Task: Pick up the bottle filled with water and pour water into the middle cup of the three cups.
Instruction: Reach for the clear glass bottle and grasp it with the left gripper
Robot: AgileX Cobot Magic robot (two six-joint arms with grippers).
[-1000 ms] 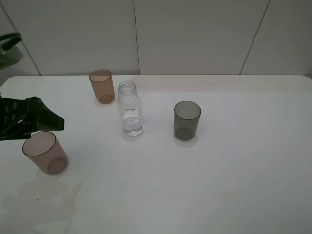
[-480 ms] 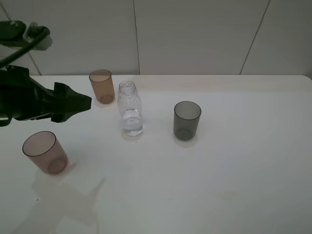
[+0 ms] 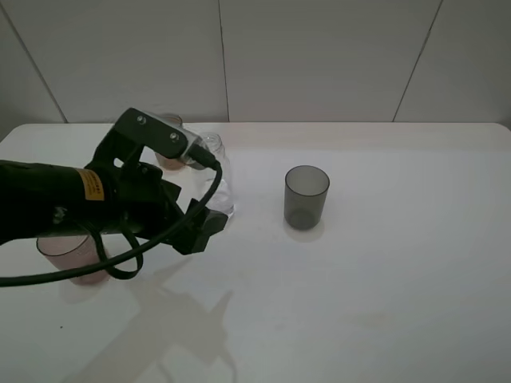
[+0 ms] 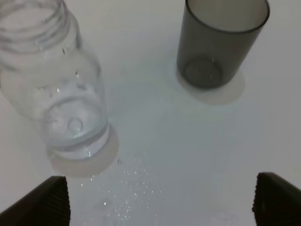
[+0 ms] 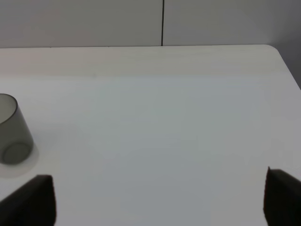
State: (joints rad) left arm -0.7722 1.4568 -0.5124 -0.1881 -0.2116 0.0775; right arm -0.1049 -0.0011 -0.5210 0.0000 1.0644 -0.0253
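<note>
I should next move my left gripper to the body [image 3: 223, 182] [image 4: 68, 101] of the clear bottle and close it there, halfway between the bottle's neck and bottom.
The clear bottle [image 3: 217, 163] stands uncapped with some water in it; my left arm hides part of it. It also shows in the left wrist view [image 4: 56, 94]. My left gripper [image 3: 204, 230] is open and empty, low over the table just in front of the bottle, fingertips [image 4: 47, 202] spread wide. The amber middle cup [image 3: 173, 121] is mostly hidden behind the arm. The pinkish cup [image 3: 68, 254] is partly hidden at the left. The dark grey cup [image 3: 306, 197] stands to the right. My right gripper [image 5: 157, 200] is open and empty, off to the right of the grey cup [image 5: 11, 132].
The white table [image 3: 383, 279] ends at a tiled wall behind the cups. Small water droplets [image 4: 131, 188] lie on the table in front of the bottle. The right gripper does not show in the exterior view.
My left arm has swung in from the left edge to the right and forward, now covering the amber cup and part of the bottle. The cups and bottle have not moved.
</note>
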